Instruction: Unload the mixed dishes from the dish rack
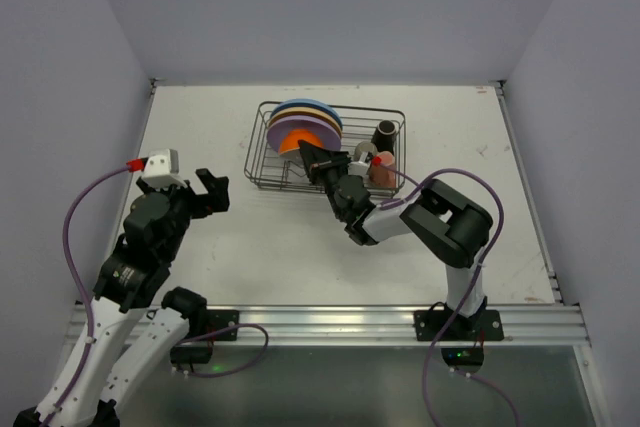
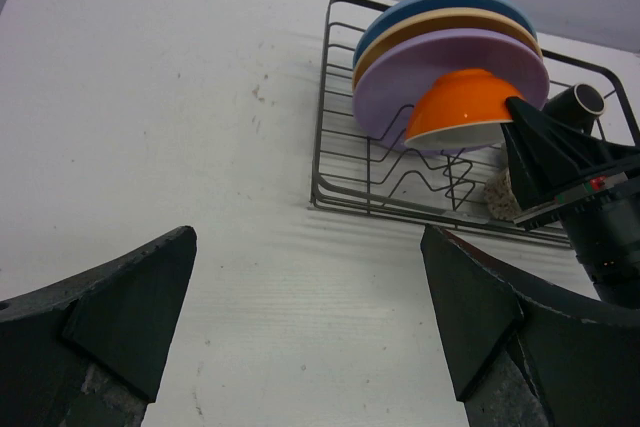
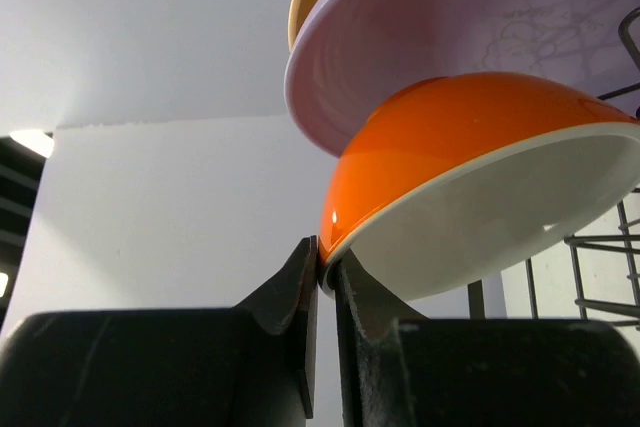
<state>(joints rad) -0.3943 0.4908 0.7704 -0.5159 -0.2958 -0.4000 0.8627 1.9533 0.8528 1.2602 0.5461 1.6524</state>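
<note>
My right gripper will set the orange bowl down and let go of it on the bare table [image 1: 465, 168] between the pink cup and the side.
The black wire dish rack [image 1: 262, 169] stands at the back middle of the table. Blue, yellow-tan and purple plates [image 1: 305, 119] stand on edge in it. The orange bowl [image 1: 293, 140] with white inside leans against the purple plate [image 2: 440, 67]. My right gripper [image 1: 304, 150] is shut on the bowl's rim [image 3: 335, 247]; the bowl [image 3: 470, 157] is tilted, still in the rack. A dark brown cup [image 1: 385, 133], an olive-grey cup [image 1: 363, 154] and a pink cup [image 1: 383, 169] sit at the rack's right end. My left gripper [image 1: 205, 190] is open and empty over bare table.
The rack also shows in the left wrist view [image 2: 340, 162], with the right gripper [image 2: 545, 152] at the bowl [image 2: 462, 107]. White walls close the table at back and sides. A metal rail [image 1: 320, 319] runs along the near edge.
</note>
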